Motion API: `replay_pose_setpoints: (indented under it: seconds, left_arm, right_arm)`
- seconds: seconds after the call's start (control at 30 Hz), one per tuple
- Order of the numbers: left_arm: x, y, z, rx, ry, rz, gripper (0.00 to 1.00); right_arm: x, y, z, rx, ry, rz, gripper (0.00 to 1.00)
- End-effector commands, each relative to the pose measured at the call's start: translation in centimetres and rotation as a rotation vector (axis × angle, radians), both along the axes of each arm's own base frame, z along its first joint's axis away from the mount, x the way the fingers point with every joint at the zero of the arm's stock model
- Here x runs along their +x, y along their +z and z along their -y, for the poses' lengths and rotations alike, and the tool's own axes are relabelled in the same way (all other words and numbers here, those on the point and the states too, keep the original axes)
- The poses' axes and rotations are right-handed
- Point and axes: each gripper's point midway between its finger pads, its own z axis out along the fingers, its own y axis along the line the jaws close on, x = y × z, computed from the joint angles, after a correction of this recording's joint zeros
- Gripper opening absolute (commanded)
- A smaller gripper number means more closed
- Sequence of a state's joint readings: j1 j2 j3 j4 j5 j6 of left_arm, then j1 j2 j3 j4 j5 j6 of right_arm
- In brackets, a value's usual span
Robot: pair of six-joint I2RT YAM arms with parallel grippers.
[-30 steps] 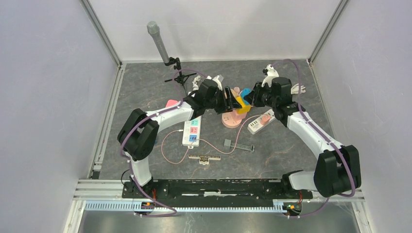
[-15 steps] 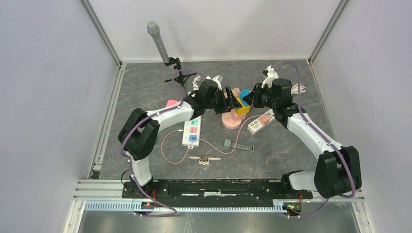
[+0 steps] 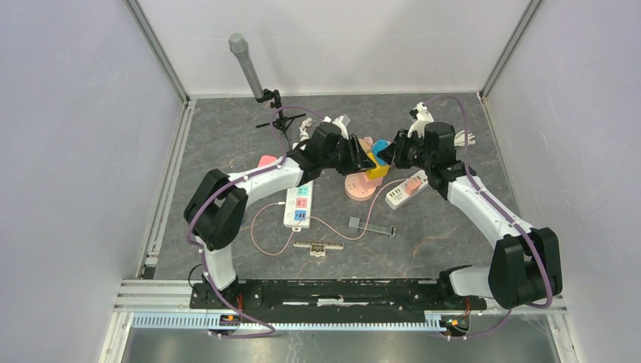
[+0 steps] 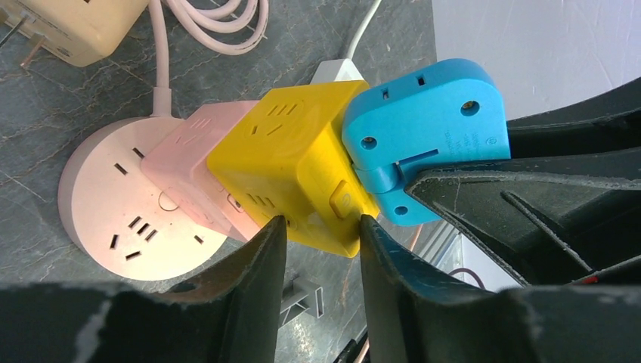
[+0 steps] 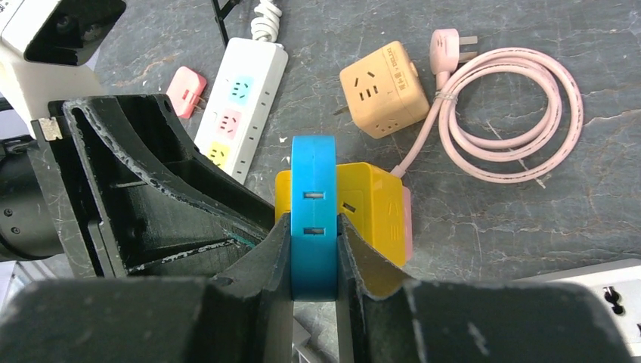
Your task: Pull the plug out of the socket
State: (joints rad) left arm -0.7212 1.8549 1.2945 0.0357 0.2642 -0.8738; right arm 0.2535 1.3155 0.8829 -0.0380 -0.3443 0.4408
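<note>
I will open my right gripper to leave the blue plug on the table (image 3: 405,155) (image 5: 620,119) beside the coiled pink cable, away from the beige cube.
A blue plug (image 3: 382,146) sits in a yellow socket cube (image 3: 371,162), which stacks on a pink cube (image 4: 193,170) and a round pink socket base (image 3: 361,186) that rests on the table. My right gripper (image 5: 314,227) is shut on the flat sides of the blue plug (image 5: 313,204). From the opposite side my left gripper (image 4: 317,224) pinches the lower corner of the yellow cube (image 4: 291,162), both fingertips touching it. In the left wrist view the blue plug (image 4: 423,128) still butts against the yellow cube's face.
A beige socket cube (image 5: 382,89) and a coiled pink cable (image 5: 514,113) lie behind the stack. White power strips (image 3: 299,204) (image 3: 406,189) lie left and right of it. A microphone stand (image 3: 246,64), a ruler (image 3: 318,245) and a grey block (image 3: 355,223) are also on the table.
The left gripper's jaws closed onto the yellow cube. The right gripper kept its hold on the blue plug; both arms barely shifted.
</note>
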Motion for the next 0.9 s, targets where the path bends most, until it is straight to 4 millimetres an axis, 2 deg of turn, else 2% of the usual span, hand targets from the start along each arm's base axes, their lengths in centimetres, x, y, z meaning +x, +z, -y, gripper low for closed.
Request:
replay_pose_setpoints:
  seconds: [0.0,0.17,0.3,0.43,0.53,0.63,0.73,0.87]
  left_arm:
    - [-0.2,-6.4,-2.9,0.213,0.038,-0.064,0.43]
    - [-0.5,-7.6,-3.2,0.242,0.035,-0.087,0.36]
    - [-0.5,-8.3,-3.9,0.279,0.049,-0.094,0.34]
    - [-0.4,-8.9,-4.6,0.322,0.069,-0.101,0.33]
    - [-0.3,-9.1,-5.0,0.347,0.080,-0.102,0.33]
    - [-0.3,-9.6,-5.2,0.368,0.086,-0.111,0.32]
    - [-0.4,-10.1,-5.5,0.384,0.091,-0.122,0.32]
    - [-0.6,-10.7,-5.7,0.397,0.090,-0.132,0.31]
  right_arm:
    - [-0.1,5.2,-1.5,0.129,0.076,0.104,0.00]
    - [0.0,5.4,-1.4,0.189,0.088,0.095,0.00]
    - [0.1,5.6,-1.2,0.183,0.097,0.111,0.00]
    - [0.6,6.5,-0.5,0.075,0.100,0.207,0.00]
    - [1.1,5.9,0.5,-0.038,0.079,0.206,0.00]
    - [0.8,6.2,-0.2,0.007,0.096,0.198,0.00]
    - [0.8,7.9,-1.4,0.106,0.127,0.205,0.00]
    - [0.9,8.8,-1.9,0.173,0.132,0.181,0.00]
